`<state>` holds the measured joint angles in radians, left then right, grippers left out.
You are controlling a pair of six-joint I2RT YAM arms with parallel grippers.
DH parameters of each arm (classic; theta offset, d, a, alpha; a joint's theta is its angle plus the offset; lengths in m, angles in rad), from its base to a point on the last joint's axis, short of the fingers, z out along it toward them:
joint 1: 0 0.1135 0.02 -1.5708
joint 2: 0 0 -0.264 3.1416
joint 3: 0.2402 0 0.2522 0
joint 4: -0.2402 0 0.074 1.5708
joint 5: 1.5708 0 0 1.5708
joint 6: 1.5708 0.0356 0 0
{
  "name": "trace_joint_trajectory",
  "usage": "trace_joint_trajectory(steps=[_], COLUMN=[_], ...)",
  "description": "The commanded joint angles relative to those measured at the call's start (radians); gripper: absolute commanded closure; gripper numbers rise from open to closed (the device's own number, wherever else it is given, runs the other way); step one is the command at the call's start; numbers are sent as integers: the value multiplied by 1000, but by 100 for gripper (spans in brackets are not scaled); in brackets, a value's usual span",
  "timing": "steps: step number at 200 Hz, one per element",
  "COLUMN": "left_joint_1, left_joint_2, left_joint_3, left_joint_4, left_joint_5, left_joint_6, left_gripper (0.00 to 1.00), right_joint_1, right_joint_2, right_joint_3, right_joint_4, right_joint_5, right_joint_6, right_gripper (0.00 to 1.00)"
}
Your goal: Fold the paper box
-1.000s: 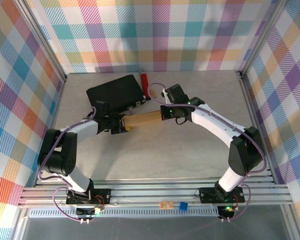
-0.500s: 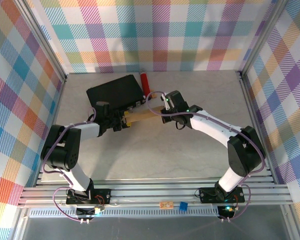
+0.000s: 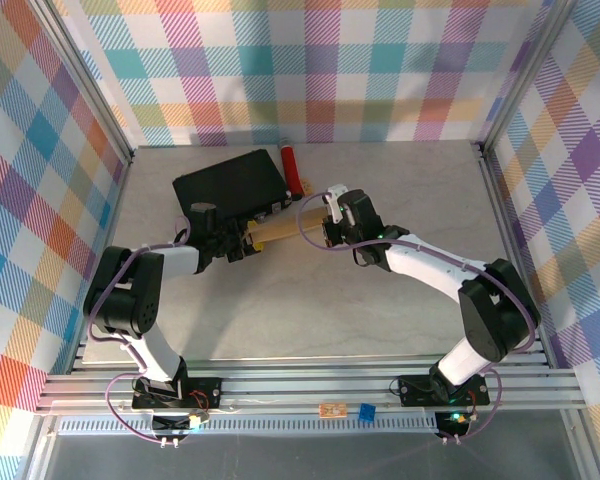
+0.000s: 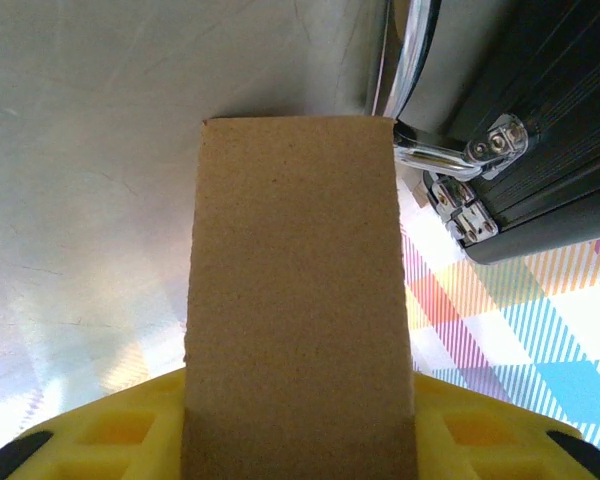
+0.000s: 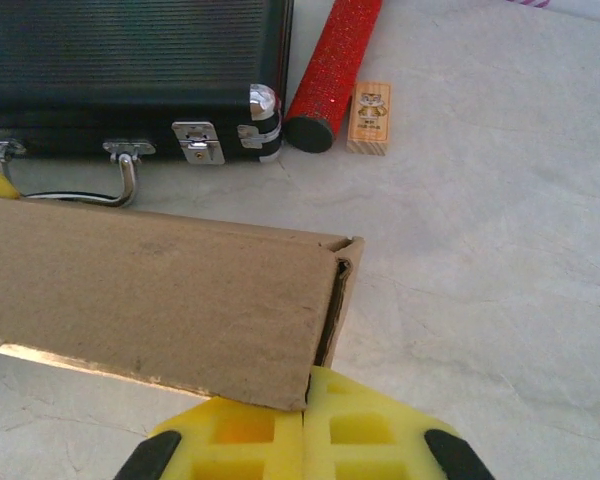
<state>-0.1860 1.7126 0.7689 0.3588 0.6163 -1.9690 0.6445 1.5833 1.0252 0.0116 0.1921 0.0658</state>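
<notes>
The left gripper alone clamps the paper box, so the robot's right gripper should back away, open and grip the paper box's loose end (image 5: 325, 320) before the left gripper grips again from above.
The paper box (image 3: 283, 231) is a folded-up brown cardboard box held off the table between both arms, just in front of the black case. My left gripper (image 3: 242, 245) is shut on its left end; in the left wrist view the cardboard (image 4: 295, 290) runs out from between the yellow fingers (image 4: 110, 435). My right gripper (image 3: 325, 227) is shut on the right end. There the folded corner (image 5: 325, 300) of the box (image 5: 150, 300) is pinched at the seam of the yellow pads (image 5: 230, 435), which are pressed together.
A black case (image 3: 230, 183) with a metal handle (image 5: 125, 180) and latches (image 4: 465, 215) lies right behind the box. A red cylinder (image 3: 290, 163) and a small wooden block (image 5: 369, 118) lie to the case's right. Metal frame rails edge the table.
Both grippers carried the box a little toward the back and the black case. Its right end is held higher than its left, so it lies slanted. The right wrist swung round.
</notes>
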Motion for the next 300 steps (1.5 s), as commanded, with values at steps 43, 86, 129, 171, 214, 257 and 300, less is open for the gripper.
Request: trace_joint_trajectory(steps=[43,86,129,171,214,257,300], left_joint_1=[-15,-8,8,8,8,-1,-50], left_joint_2=[41,39,64,37,4,-50,-135], left_joint_3=[-92,-130,-115,-115,-97,-91,-106], left_joint_4=[154,224,259,235,206,148,-13], left_joint_5=[205,200,176,168,165,201,247], left_joint_6=[-158,-182,-179,-174,-190,-179,-91], left_gripper=[65,33,34,47,60,63,64], right_joint_1=[27,26,15,11,6,-125,-351], right_joint_2=[150,175,205,159,-30,-239,-275], right_joint_3=[158,189,247,205,127,78,44], right_joint_4=[-174,-212,-261,-208,-182,-234,-362], right_joint_5=[-59,-49,-36,-73,-159,-330,-488], right_joint_6=[-16,-5,0,2,72,297,596], right_gripper=[100,100,100,90,43,24,18])
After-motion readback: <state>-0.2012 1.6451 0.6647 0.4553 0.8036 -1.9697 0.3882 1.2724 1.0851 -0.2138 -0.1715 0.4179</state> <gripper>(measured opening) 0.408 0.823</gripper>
